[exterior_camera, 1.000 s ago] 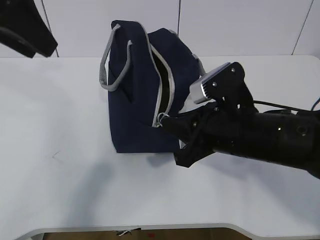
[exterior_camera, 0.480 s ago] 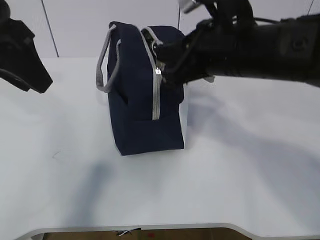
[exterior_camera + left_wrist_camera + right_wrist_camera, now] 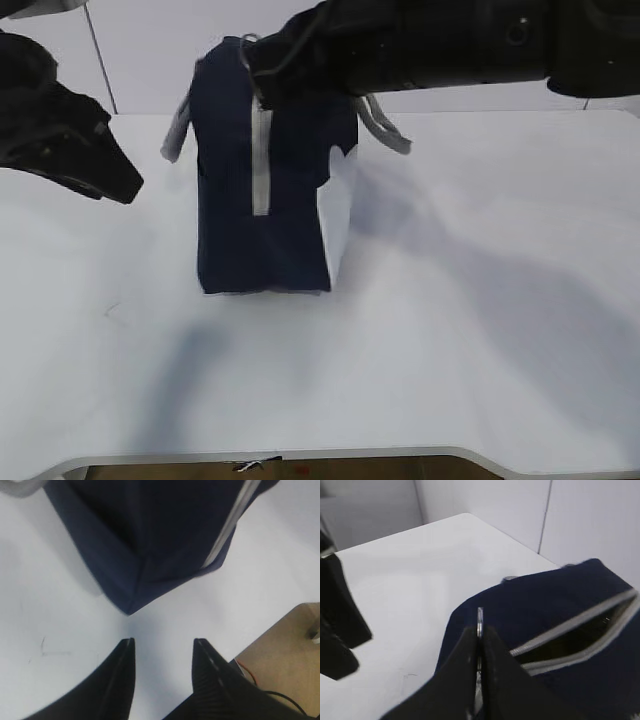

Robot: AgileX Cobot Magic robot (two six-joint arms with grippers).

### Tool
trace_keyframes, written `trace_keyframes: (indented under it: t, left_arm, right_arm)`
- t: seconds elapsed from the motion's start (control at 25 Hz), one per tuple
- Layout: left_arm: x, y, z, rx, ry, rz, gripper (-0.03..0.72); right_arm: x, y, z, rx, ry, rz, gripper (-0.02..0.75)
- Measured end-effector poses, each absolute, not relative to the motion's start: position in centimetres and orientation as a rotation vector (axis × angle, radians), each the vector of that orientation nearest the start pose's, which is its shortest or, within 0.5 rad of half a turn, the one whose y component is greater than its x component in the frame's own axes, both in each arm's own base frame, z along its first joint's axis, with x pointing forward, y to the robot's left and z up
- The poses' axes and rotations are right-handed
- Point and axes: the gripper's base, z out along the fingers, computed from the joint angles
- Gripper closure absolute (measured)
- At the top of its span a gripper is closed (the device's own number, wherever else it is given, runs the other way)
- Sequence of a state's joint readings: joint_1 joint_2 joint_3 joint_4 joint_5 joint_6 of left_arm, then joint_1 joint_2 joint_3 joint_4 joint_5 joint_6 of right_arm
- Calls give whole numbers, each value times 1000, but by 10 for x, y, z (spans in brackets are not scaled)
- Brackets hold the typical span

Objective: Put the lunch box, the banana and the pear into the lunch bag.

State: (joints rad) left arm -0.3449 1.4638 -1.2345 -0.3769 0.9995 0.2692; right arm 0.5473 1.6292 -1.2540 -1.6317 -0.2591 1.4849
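Observation:
Next, my left gripper pinches the lunch bag's side (image 3: 207, 190) before my right gripper draws the ring pull, because the bag gapes along its zipper and stands loose.
The navy lunch bag (image 3: 270, 230) stands upright on the white table (image 3: 450, 350), its grey zipper (image 3: 262, 160) running up the face towards me. My right gripper (image 3: 255, 75) reaches across over the bag's top and is shut on the metal ring pull (image 3: 480, 616); in the right wrist view the right gripper (image 3: 480, 628) pinches that pull, and the top of the lunch bag (image 3: 545, 605) still gapes along the zipper (image 3: 570, 635). My left gripper (image 3: 125, 185) hovers left of the bag, open and empty. The left gripper (image 3: 164, 642) points at a bottom corner of the lunch bag (image 3: 150, 530). Lunch box, banana and pear are out of view.
Grey strap handles (image 3: 385, 125) hang off the bag's sides, and a white patch (image 3: 338, 205) shows on its right side. The table's front edge (image 3: 300, 458) is close; brown floor (image 3: 290, 645) lies beyond it. A white panelled wall (image 3: 150, 60) stands behind.
My right gripper rose from the bag's lower front to its top with the ring pull, shutting the front stretch of zipper. The bag turned and shifted left. My left arm came lower and nearer the bag.

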Motion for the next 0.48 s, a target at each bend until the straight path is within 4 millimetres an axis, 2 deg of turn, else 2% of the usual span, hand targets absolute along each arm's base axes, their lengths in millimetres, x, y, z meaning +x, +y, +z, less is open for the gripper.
trace_keyframes:
  t: [0.2, 0.4, 0.48]
  left_arm:
    - [280, -136, 309, 651, 2522, -566, 391]
    - [290, -138, 295, 689, 2526, -537, 264]
    - [291, -137, 293, 706, 2528, -509, 241]
  right_arm:
    - [323, 241, 327, -880, 1716, 581, 721]
    - [328, 246, 331, -903, 1702, 587, 721]
    - [329, 246, 334, -902, 1694, 586, 721]
